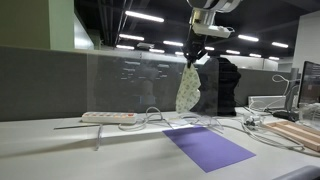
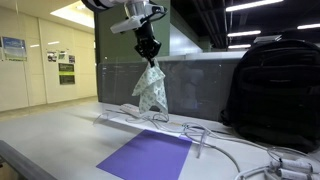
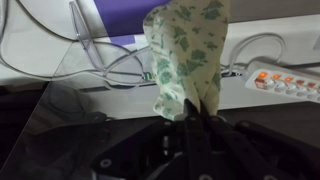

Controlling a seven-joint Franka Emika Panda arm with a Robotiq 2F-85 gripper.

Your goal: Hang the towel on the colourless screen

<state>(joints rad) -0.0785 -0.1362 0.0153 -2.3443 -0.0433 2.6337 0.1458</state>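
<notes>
Next, my gripper lets go of the pale towel over the colourless screen's top edge [image 1: 185,67], towards the end of the screen near the black backpack.
A pale towel with a green leaf pattern [image 1: 188,90] hangs from my gripper [image 1: 197,57], which is shut on its top corner. It also shows in an exterior view [image 2: 150,88] below the gripper [image 2: 148,52] and in the wrist view [image 3: 182,60], with the jaws [image 3: 190,108] pinched on it. The colourless screen [image 1: 130,80] is a clear upright panel on the desk; the towel hangs below the level of its top edge. The screen also shows in an exterior view [image 2: 205,85] and in the wrist view [image 3: 60,110].
A purple mat [image 1: 208,147] lies on the desk in front of the screen. A white power strip [image 1: 108,117] and white cables [image 1: 230,125] lie by the screen's base. A black backpack [image 2: 275,90] stands behind it. Wooden pieces [image 1: 300,133] lie at one side.
</notes>
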